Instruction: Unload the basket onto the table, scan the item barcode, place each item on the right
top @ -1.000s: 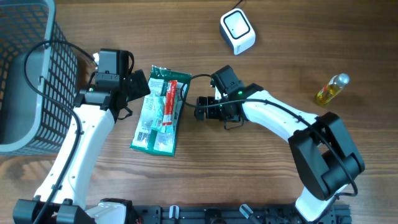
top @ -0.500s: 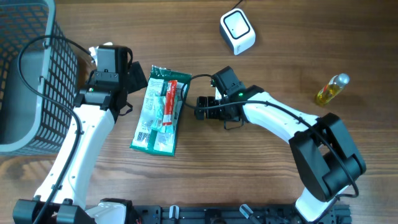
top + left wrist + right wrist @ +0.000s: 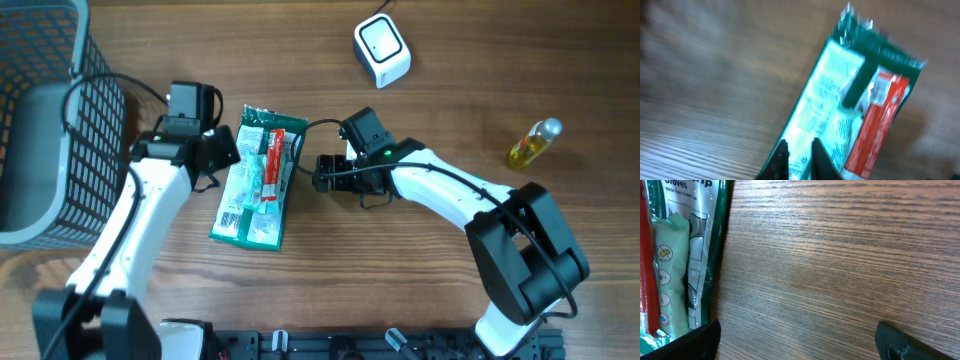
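Observation:
Next, I bring my right gripper to close on the near end [image 3: 269,194] [image 3: 650,316] of the red strip that lies on top of the green and white glove package.
The item is a flat green and white glove package [image 3: 258,180] with a red strip, lying on the wooden table. My left gripper [image 3: 220,150] is at the package's upper left edge. In the blurred left wrist view its gripper [image 3: 799,146] has the jaws drawn nearly together over the package [image 3: 840,105]. Whether they pinch the edge I cannot tell. My right gripper [image 3: 322,172] stands open just right of the package. In the right wrist view the wide-spread gripper [image 3: 795,345] frames bare wood, with the package [image 3: 675,255] at the left.
A white scanner [image 3: 382,50] sits at the back centre. A small yellow bottle [image 3: 533,143] lies at the right. A grey wire basket [image 3: 40,120] stands at the far left, close behind the left arm.
The left gripper has shut and shifted right, onto the package's left edge. The right arm and the package have not moved.

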Action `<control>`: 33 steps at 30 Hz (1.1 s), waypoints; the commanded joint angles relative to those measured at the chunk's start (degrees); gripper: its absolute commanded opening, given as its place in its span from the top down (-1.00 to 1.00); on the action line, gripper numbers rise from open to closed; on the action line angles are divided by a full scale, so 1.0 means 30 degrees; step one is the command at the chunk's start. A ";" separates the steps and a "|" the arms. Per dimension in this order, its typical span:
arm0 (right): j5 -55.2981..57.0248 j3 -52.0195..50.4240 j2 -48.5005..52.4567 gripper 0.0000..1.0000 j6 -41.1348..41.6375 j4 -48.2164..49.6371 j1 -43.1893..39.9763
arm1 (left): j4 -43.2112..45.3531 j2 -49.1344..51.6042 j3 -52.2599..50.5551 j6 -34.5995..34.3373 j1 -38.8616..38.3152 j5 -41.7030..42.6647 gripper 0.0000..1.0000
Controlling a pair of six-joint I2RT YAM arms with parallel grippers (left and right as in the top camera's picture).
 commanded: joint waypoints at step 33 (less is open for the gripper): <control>0.0568 -0.0692 0.0372 -0.92 0.0226 -0.0197 0.0022 | 0.1727 0.2652 -0.2113 0.1093 -0.0991 0.3089 0.85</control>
